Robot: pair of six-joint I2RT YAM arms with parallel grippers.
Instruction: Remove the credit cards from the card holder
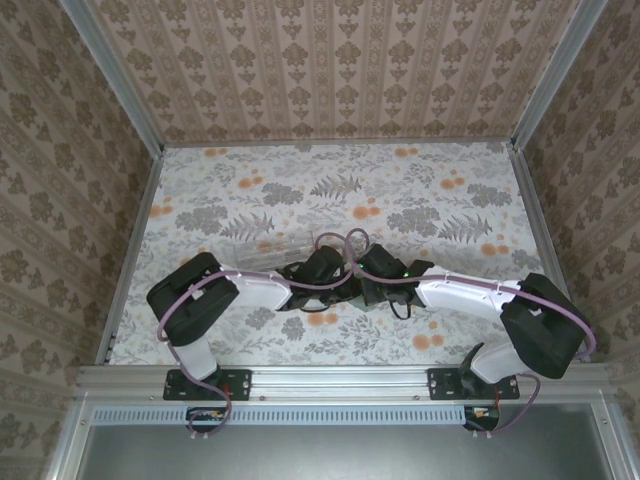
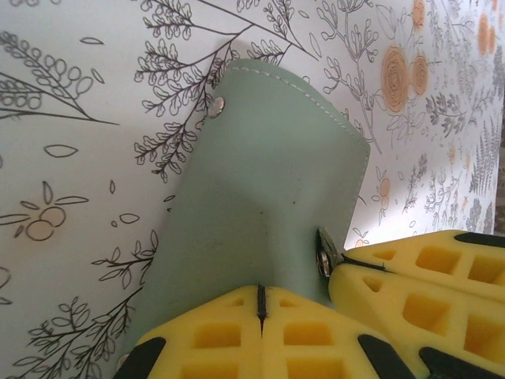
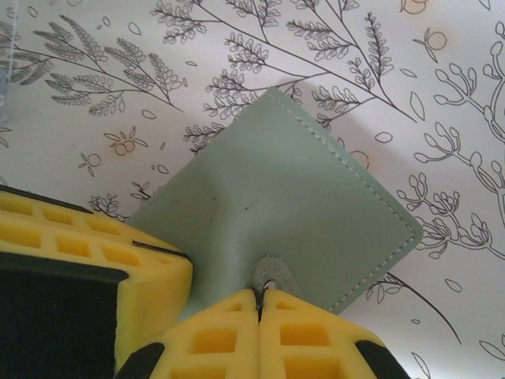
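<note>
My left gripper is over the cover of the closed card holder, so it should move back while my right gripper swings that cover open by the snap tab point(image 3: 273, 273).
The card holder point(image 2: 268, 197) is a grey-green soft wallet, folded closed and lying over the flowered table. My left gripper point(image 2: 260, 306) is shut on its near edge. In the right wrist view the card holder point(image 3: 300, 181) has a small snap tab at its near edge, and my right gripper point(image 3: 259, 304) is shut on that tab. The right gripper's yellow fingers point(image 2: 418, 284) reach the wallet's right edge in the left wrist view. From above, both grippers point(image 1: 345, 275) meet at the table's middle and cover the wallet. The credit cards are hidden.
A clear plastic case point(image 1: 262, 250) lies just behind the left gripper. The flowered table point(image 1: 330, 190) is walled on three sides by patterned panels. A metal rail point(image 1: 340, 378) with both arm bases runs along the near edge.
</note>
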